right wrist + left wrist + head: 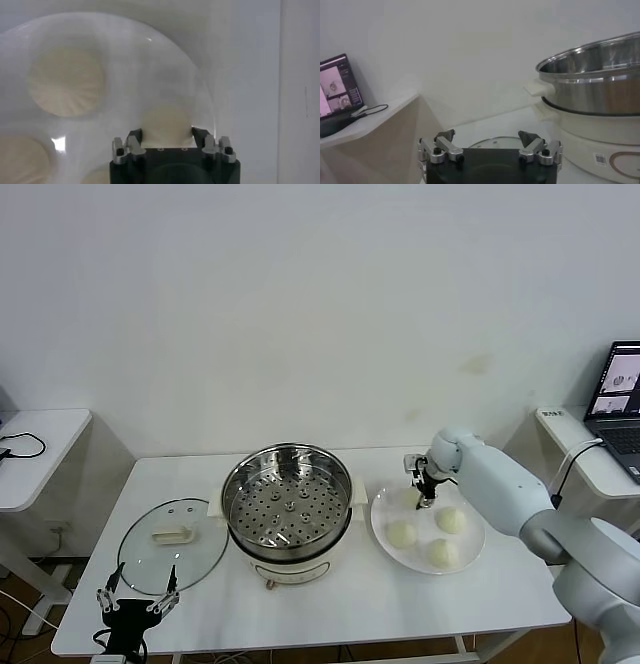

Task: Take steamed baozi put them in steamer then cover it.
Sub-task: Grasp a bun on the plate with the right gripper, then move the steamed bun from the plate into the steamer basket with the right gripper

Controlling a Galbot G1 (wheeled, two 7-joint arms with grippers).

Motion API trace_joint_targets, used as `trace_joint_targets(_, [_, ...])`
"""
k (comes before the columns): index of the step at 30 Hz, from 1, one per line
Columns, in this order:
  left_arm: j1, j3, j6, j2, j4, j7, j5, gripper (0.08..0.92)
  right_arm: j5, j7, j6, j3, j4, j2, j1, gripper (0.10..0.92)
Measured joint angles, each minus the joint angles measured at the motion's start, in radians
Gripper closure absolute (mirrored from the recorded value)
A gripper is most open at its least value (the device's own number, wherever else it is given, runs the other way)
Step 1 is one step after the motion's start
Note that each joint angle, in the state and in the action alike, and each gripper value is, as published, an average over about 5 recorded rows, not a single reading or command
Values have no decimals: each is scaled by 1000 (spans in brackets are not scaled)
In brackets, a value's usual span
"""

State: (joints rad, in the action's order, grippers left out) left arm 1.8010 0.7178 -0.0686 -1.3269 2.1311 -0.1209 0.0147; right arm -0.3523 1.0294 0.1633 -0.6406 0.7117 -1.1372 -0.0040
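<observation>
Next, I release the baozi, which still rests on the white plate, from my right gripper on the far part of the steamer's perforated tray (284, 474), toward the wall.
The steamer (287, 504) stands mid-table with its perforated tray bare; it also shows in the left wrist view (595, 85). The cover (172, 531) lies flat on the table to the steamer's left. A white plate (470, 546) to the right carries three free baozi (402, 534), (451, 520), (440, 553). My right gripper (427, 496) is down at the plate's far edge, its fingers (134, 139) against both sides of a fourth baozi (166, 124), which rests on the plate (150, 60). My left gripper (138, 599) is parked open at the front left, near the cover (495, 144).
A laptop (622, 399) sits on a side table to the right, with a cable running down. Another small white table (35, 449) with a black cable stands to the left. The wall runs close behind the table.
</observation>
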Motion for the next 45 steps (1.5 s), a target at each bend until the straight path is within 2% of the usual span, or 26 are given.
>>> trace_joint_targets(11, [2,1,-1,1,-1,-1,1,177,98,37,33,-65,106,72,61,439])
trace_joint_targets(26, [-4,-8,-3,10,6,2,15,177,379,41,90,-255,378,172,319,431])
trace_joint_targets(36, [-5,3,-2,21,11,3,32,177,547,0,78,-381,475,87,489,431])
trace_joint_targets(45, [-3,20,-1,19,16,6,37,177,571,-20,-18,-492,476,-59,538,431])
